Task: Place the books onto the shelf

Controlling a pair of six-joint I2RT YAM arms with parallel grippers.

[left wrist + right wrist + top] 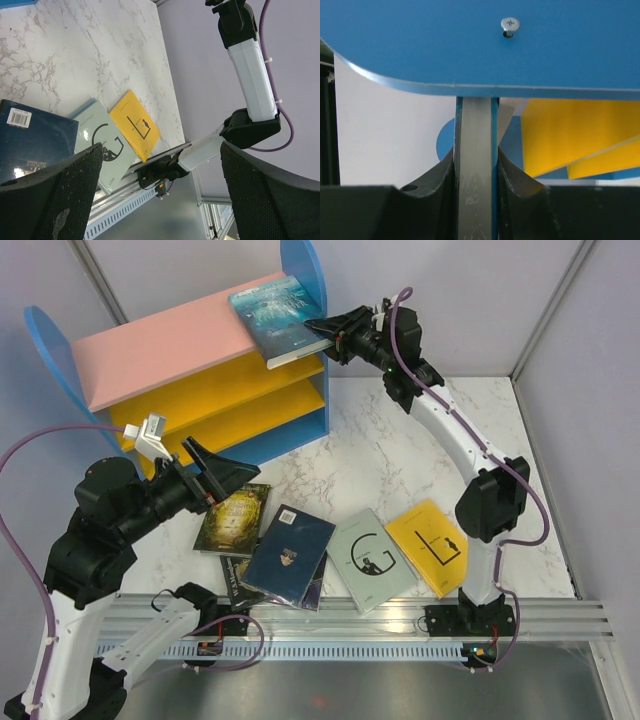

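The teal-blue book sticks out beyond the pink shelf's front edge, so the robot's right gripper needs to open, grasp the book's near corner (325,343) and push it farther in.
A teal-blue book (272,312) is clamped by its edge in my right gripper (318,335), held tilted over the right end of the shelf (170,345), against its blue side panel. The right wrist view has the book's grey page edge (475,165) pinched in that gripper (475,200), under the blue panel (480,45). My left gripper (215,475) hangs open and empty above a dark green-gold book (235,522). On the table lie a navy book (290,550), a pale grey-blue one (370,562) and a yellow one (428,545). A black book (233,580) sticks out under the navy one.
The left wrist view looks between its own fingers (55,200) at the navy book (30,140), the pale book (100,142), the yellow book (134,124) and the right arm (250,75). A metal rail (350,620) runs along the near table edge. Grey walls enclose the table.
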